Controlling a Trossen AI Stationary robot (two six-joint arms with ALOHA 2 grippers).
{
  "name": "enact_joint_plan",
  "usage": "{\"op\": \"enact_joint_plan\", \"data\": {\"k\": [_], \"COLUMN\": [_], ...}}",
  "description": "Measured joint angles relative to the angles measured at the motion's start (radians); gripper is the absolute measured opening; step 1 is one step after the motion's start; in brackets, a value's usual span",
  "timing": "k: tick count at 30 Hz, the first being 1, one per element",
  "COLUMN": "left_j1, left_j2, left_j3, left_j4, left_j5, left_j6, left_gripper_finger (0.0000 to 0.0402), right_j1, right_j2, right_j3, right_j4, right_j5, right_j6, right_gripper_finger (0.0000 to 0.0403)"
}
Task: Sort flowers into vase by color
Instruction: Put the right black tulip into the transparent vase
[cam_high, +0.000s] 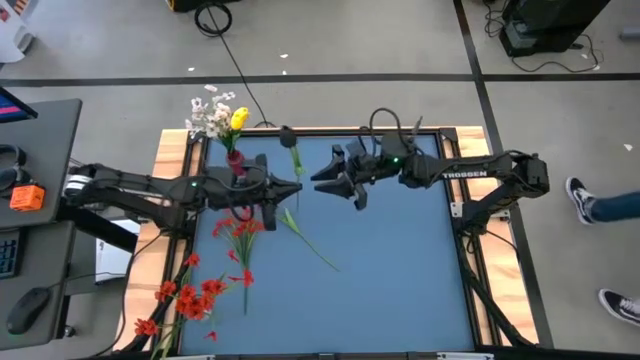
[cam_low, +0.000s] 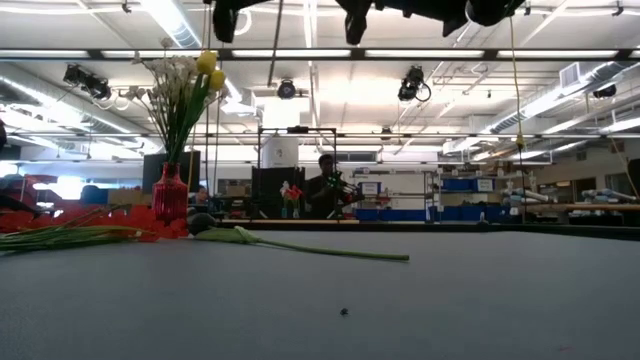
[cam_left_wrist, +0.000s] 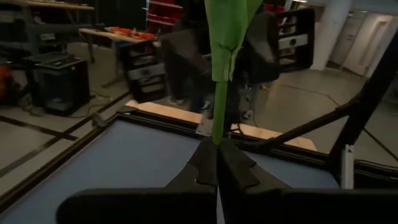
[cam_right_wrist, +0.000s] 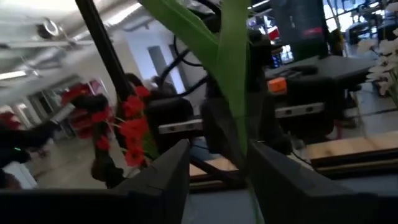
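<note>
The green stem is in my left gripper well below the leaf's base, so my right gripper should hold it steady while my left gripper grips higher up (cam_left_wrist: 221, 85).
My left gripper (cam_high: 296, 190) is raised over the table's far middle, shut on a green-stemmed flower whose dark bud (cam_high: 285, 132) points toward the far edge. My right gripper (cam_high: 335, 188) faces it from the right, open; in the right wrist view the stem and leaf (cam_right_wrist: 233, 81) rise between its fingers (cam_right_wrist: 174, 174), and I cannot tell whether they touch. The red vase (cam_high: 236, 160) stands upright left of the grippers with white blossoms and a yellow tulip (cam_high: 239, 119) in it. Red sprays (cam_high: 200, 290) lie flat at near left. My left gripper (cam_left_wrist: 217, 149) pinches the bare green stem (cam_left_wrist: 218, 127) between its two fingers, just below a broad leaf (cam_left_wrist: 227, 37). The fingers lie across the stem. The flower is lifted clear of the table.
Another green stem with a long leaf (cam_high: 310, 245) lies flat on the blue mat below the grippers and shows in the low view (cam_low: 320, 250). The mat's right half is bare. A black frame (cam_high: 455, 170) edges the mat. A person's shoes (cam_high: 585, 200) are beyond the right side.
</note>
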Motion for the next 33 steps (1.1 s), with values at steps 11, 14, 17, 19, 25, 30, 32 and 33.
{"op": "enact_joint_plan", "data": {"k": [11, 14, 17, 19, 25, 30, 32, 33], "left_j1": [0.016, 0.016, 0.016, 0.016, 0.015, 0.015, 0.015, 0.015], "left_j2": [0.094, 0.094, 0.094, 0.094, 0.123, 0.139, 0.140, 0.140], "left_j3": [-0.001, -0.001, -0.001, -0.001, 0.000, 0.000, 0.000, 0.000], "left_j4": [0.096, 0.104, 0.103, 0.103, 0.095, 0.103, 0.102, 0.100], "left_j5": [0.060, 0.079, 0.082, 0.087, 0.104, 0.113, 0.113, 0.114], "left_j6": [-0.042, -0.044, -0.049, -0.064, -0.147, -0.181, -0.198, -0.201], "left_gripper_finger": [0.0000, 0.0000, 0.0000, 0.0000, 0.0000, 0.0000, 0.0000, 0.0000], "right_j1": [0.022, 0.019, 0.012, 0.010, 0.022, 0.033, 0.033, 0.033], "right_j2": [0.000, 0.000, 0.001, 0.001, 0.001, 0.001, 0.001, 0.001], "right_j3": [0.000, 0.000, 0.000, 0.000, 0.000, 0.000, 0.000, 0.000], "right_j4": [-0.042, -0.052, -0.071, -0.069, -0.076, -0.108, -0.109, -0.112], "right_j5": [0.056, 0.073, 0.079, 0.080, 0.088, 0.116, 0.110, 0.115], "right_j6": [-0.031, -0.030, -0.027, -0.027, -0.034, -0.038, -0.035, -0.025], "right_gripper_finger": [0.0172, 0.0149, 0.0125, 0.0110, 0.0083, 0.0096, 0.0099, 0.0097]}}
